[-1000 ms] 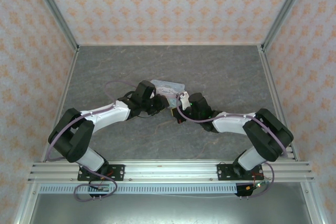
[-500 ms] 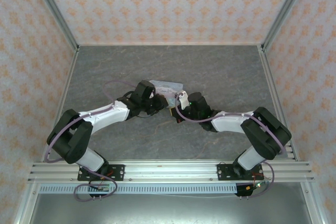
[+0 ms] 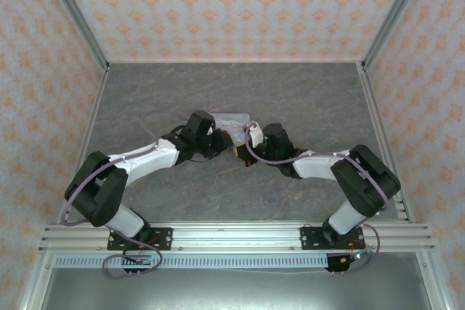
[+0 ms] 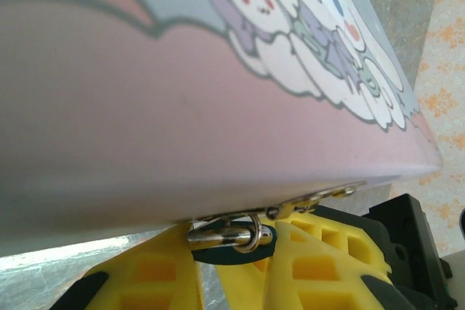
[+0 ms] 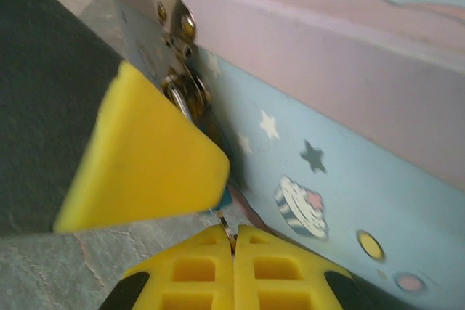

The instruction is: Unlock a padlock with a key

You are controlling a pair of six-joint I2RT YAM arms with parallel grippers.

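Note:
My left gripper's fingers are reaching up around the padlock's shackle, close against the tin, so I should open them, back off and take only the padlock's body (image 5: 224,198).
The dark teal padlock (image 4: 231,253) hangs by its metal shackle (image 4: 218,236) from the hasp of the cartoon-printed tin (image 4: 182,107). My left gripper (image 4: 232,234) is shut on the padlock's body, one yellow finger on each side. In the right wrist view, one left finger (image 5: 145,172) covers most of the padlock (image 5: 227,195), leaving a teal sliver showing. My right gripper (image 5: 234,234) is shut on the thin silvery key (image 5: 227,227), whose tip points up at the padlock's underside. From above, the left gripper (image 3: 228,143) and right gripper (image 3: 244,155) meet at the tin's (image 3: 232,118) near side.
The tin's light-blue side wall (image 5: 341,128) stands just right of the key, and its metal hasp (image 5: 174,16) sits above the padlock. The grey stone-patterned table (image 3: 305,92) is fenced by aluminium rails and patterned walls.
The right arm has risen slightly, close to the tin and the left gripper. The left arm has held its place on the padlock.

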